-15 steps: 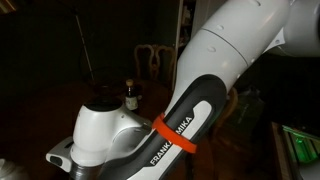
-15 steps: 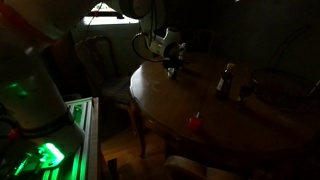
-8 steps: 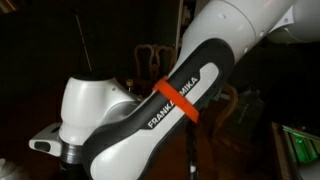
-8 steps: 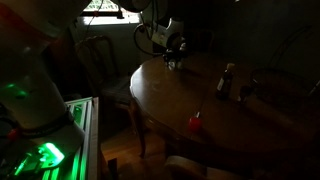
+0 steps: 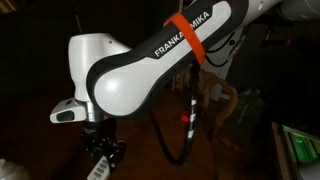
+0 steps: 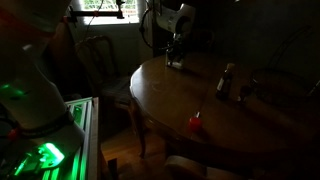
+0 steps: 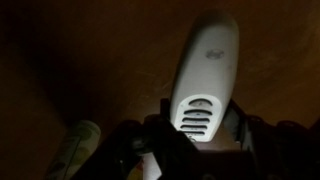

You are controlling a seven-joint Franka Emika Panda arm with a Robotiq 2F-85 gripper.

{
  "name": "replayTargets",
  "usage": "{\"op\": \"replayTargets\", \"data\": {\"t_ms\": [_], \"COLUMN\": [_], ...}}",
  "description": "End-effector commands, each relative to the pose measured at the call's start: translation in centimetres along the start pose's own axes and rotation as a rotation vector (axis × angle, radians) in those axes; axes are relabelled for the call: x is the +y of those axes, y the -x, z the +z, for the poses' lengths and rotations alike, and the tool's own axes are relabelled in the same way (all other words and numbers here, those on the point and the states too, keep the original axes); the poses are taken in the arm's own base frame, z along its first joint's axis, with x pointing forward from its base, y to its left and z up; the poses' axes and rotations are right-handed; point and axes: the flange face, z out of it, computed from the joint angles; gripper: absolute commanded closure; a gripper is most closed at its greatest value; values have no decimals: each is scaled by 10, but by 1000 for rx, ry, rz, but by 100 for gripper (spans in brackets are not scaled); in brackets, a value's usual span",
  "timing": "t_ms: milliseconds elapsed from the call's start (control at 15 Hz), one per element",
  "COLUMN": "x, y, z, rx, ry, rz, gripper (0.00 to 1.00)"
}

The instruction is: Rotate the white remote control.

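Observation:
Next, I set the white remote control on the bare brown tabletop (image 5: pixel 119 158), slightly nearer the small red object.
In the wrist view the white remote control (image 7: pixel 205 70) is slim, with a rounded far end and rows of dark slots near me. Its near end sits between the two fingers of my gripper (image 7: pixel 194 130). The jaws press on both its sides, with the brown tabletop behind it. In an exterior view my gripper (image 6: pixel 176 48) hangs above the far end of the round wooden table (image 6: pixel 160 105), and a small pale shape, the remote (image 6: pixel 175 62), is held in its fingers. In an exterior view the arm fills the picture, my gripper (image 5: pixel 103 160) is low at the left, and the remote is visible in it.
A dark brown bottle with a pale label (image 6: pixel 227 80) stands on the table's right side. A small red object (image 6: pixel 195 122) sits near the front edge. A chair (image 6: pixel 95 60) stands to the left and green-lit equipment (image 6: pixel 40 150) at the lower left. The scene is very dark.
The arm has risen steadily from the tabletop over the last second. The gripper now hangs higher over the table's far end.

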Motion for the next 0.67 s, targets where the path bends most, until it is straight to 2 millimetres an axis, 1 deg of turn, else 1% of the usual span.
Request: {"op": "replayTargets", "data": {"t_ms": [0, 133, 267, 333, 533, 600], "x": [0, 0, 0, 0, 6, 9], "y": [5, 13, 13, 13, 22, 28], "z": [2, 5, 5, 6, 7, 7], "rx": [-10, -22, -23, -23, -21, -18], "ry": [-13, -27, -28, -29, -14, -23], "rz": [-46, -97, -110, -113, -240, -289], "gripper": [45, 45, 45, 70, 70, 70]}}
